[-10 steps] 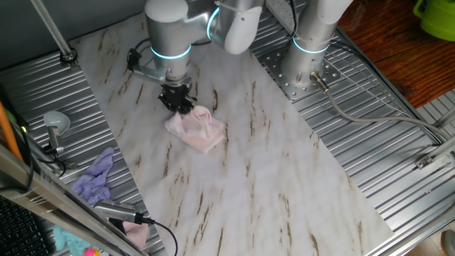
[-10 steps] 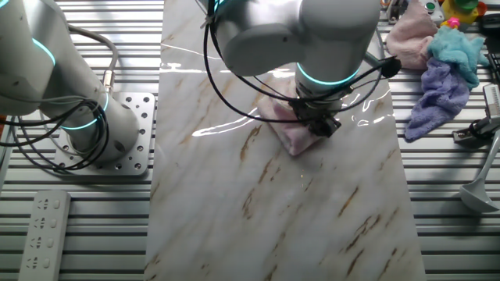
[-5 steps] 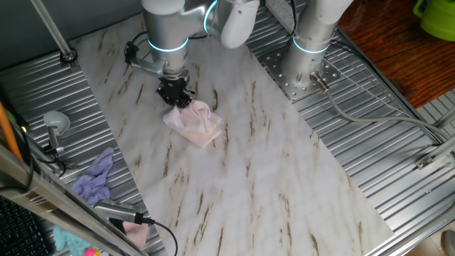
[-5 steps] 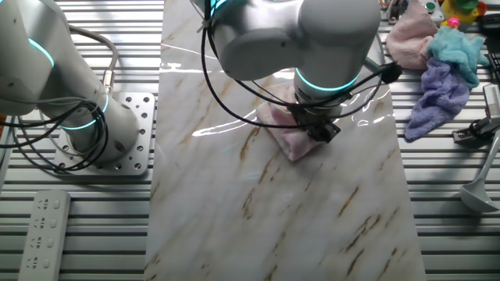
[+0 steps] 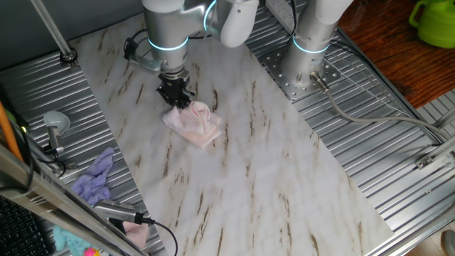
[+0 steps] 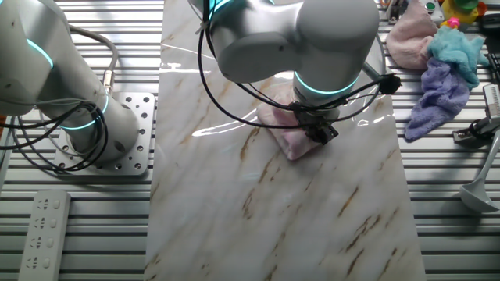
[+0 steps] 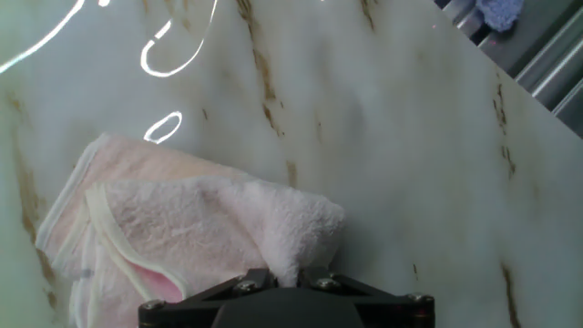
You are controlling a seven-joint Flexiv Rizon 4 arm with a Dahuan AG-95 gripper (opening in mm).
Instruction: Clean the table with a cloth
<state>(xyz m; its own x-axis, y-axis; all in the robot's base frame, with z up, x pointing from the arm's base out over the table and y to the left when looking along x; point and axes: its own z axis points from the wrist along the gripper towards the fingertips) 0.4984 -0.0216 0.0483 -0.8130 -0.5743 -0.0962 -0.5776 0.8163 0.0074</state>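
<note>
Next, my gripper puts the pale pink cloth down on the white marble-patterned table, about midway point(image 5: 186, 109) point(image 7: 239, 268) between the table's near and far edges.
The pale pink cloth point(image 5: 193, 121) lies bunched on the white marble-patterned table point(image 5: 263, 178), toward its far left part. My gripper point(image 5: 175, 98) stands straight down on the cloth's far corner and is shut on a pinch of it. In the other fixed view the gripper point(image 6: 318, 129) presses on the cloth point(image 6: 289, 139) under the big arm. In the hand view a tuft of the cloth point(image 7: 228, 228) runs up between the black jaws at the gripper point(image 7: 284, 275); the rest spreads to the left on the table point(image 7: 410, 155).
A lavender rag point(image 5: 94, 178) lies on the ribbed metal at the left, with a metal tool point(image 5: 53, 128) beside it. A second arm's base point(image 5: 307, 60) stands at the back. More rags point(image 6: 437, 62) lie at the other fixed view's right. A power strip point(image 6: 43, 234) lies lower left.
My gripper has dragged the cloth a short way toward the table's far left edge over the last second; since half a second ago it has barely moved.
</note>
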